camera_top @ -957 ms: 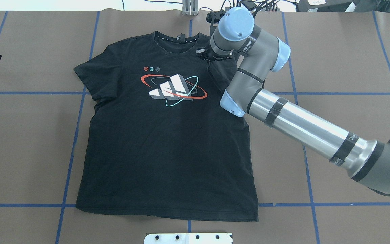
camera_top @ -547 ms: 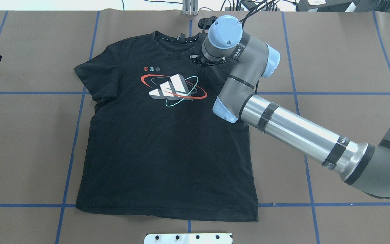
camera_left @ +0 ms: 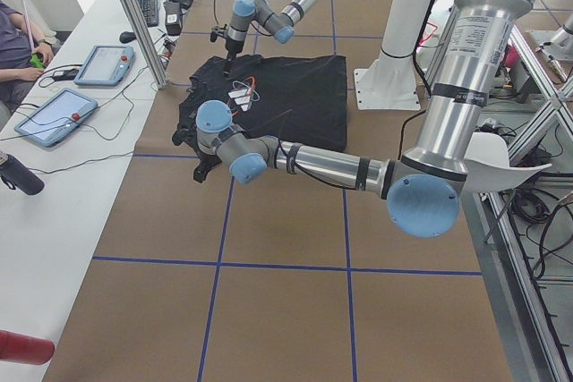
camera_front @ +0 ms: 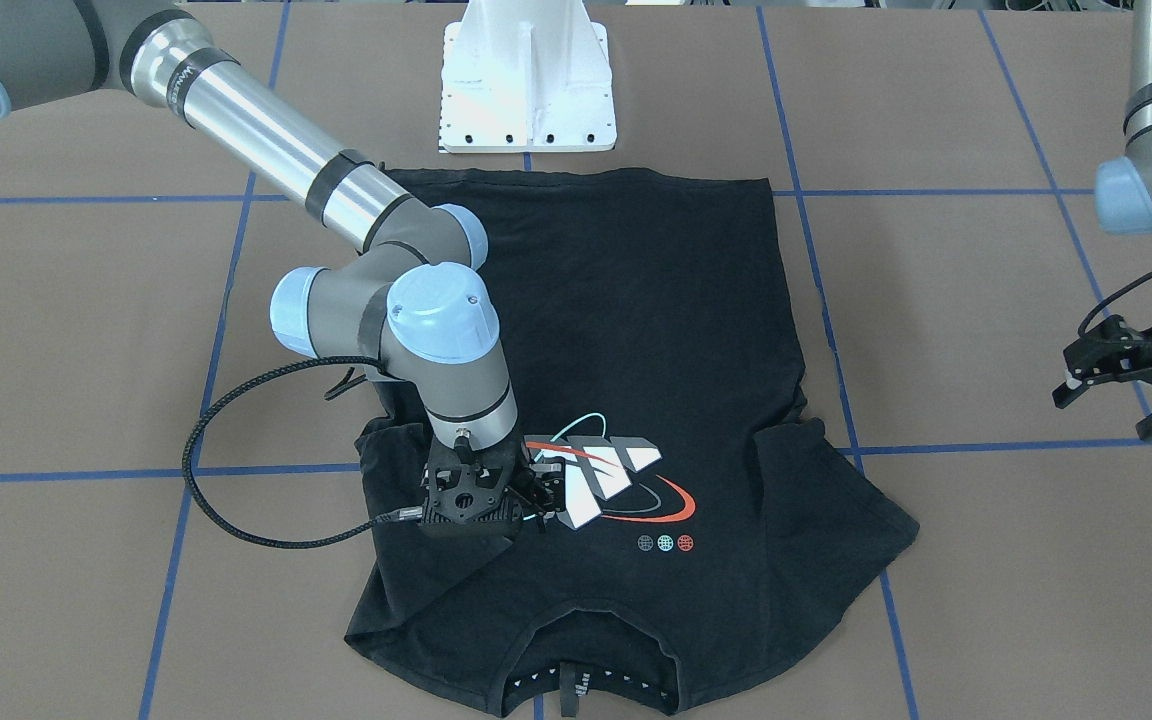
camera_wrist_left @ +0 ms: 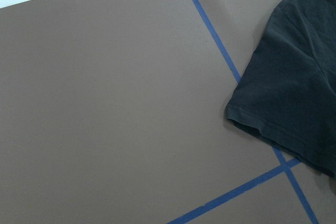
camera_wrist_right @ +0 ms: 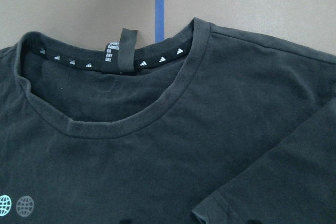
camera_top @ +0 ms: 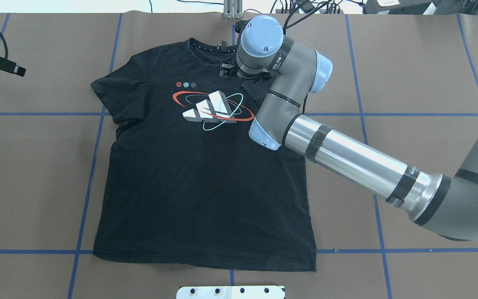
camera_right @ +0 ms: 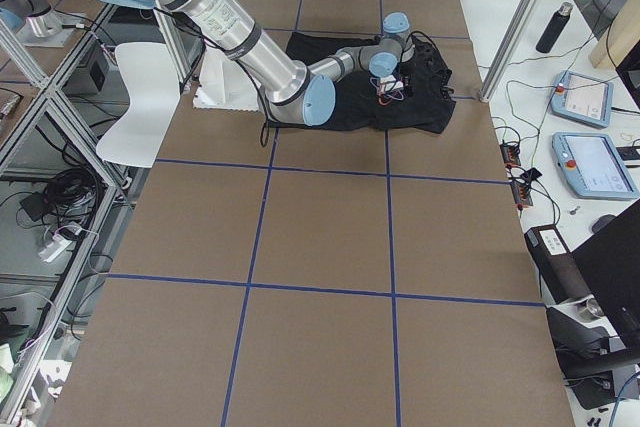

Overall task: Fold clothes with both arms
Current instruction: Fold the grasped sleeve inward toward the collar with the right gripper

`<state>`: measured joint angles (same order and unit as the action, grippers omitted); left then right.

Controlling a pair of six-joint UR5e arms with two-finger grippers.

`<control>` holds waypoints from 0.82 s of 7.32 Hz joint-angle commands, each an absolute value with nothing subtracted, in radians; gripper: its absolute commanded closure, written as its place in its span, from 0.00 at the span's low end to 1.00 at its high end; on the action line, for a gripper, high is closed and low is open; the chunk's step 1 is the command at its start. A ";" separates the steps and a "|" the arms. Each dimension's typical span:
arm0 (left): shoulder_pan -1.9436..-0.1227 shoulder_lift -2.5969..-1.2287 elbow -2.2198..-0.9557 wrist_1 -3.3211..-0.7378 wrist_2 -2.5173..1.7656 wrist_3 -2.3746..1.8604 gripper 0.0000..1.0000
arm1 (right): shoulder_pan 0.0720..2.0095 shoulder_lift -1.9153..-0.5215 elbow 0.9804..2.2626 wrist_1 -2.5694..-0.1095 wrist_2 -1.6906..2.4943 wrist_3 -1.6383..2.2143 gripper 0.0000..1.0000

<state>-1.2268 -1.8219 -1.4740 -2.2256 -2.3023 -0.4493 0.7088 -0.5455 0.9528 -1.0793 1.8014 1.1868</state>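
Note:
The black T-shirt's sleeve is still flat, so next I need to move my left gripper to it and grab the sleeve's outer corner (camera_front: 911, 527) (camera_wrist_left: 229, 114), at the shoulder-side end of its hem.
The black T-shirt (camera_top: 201, 187) lies flat, logo (camera_top: 212, 107) up, collar at the far edge; it also shows in the front-facing view (camera_front: 636, 320). My right arm (camera_top: 347, 160) reaches over its right shoulder. My right gripper (camera_front: 526, 495) is opening to release the right sleeve (camera_top: 257, 89), which is folded inward over the chest beside the logo; in the overhead view the wrist hides the fingers. The right wrist view shows the collar (camera_wrist_right: 131, 119) and the folded sleeve hem (camera_wrist_right: 210, 213). My left gripper (camera_front: 1106, 405) is open and empty above bare table left of the shirt (camera_top: 8, 66).
The white pedestal base (camera_front: 526, 90) stands at the shirt's hem side. Blue tape lines (camera_top: 85, 187) grid the brown table. The left sleeve (camera_wrist_left: 283, 103) lies flat in the left wrist view. Tablets (camera_left: 98, 64) and cables sit on the operators' desk beyond the table.
My right gripper has moved left with the sleeve, dragging the fold further over the chest toward the collar. My left gripper has come a little further into the overhead view.

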 commanded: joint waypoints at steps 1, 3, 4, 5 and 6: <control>-1.140 -1.879 -1.444 -2.236 -2.197 -0.625 0.00 | 0.768 -0.541 1.023 -1.242 1.905 1.079 0.00; -1.073 -1.922 -1.323 -2.398 -2.094 -0.791 0.00 | 0.810 -0.645 1.215 -1.374 1.957 0.947 0.00; -1.045 -1.968 -1.240 -2.445 -2.051 -0.808 0.00 | 0.859 -0.761 1.336 -1.376 2.029 0.890 0.00; -1.013 -2.018 -1.182 -2.450 -2.033 -0.816 0.00 | 0.902 -0.861 1.429 -1.376 2.075 0.838 0.00; -0.984 -2.040 -1.145 -2.457 -1.982 -0.816 0.00 | 0.917 -0.943 1.495 -1.376 2.082 0.780 0.00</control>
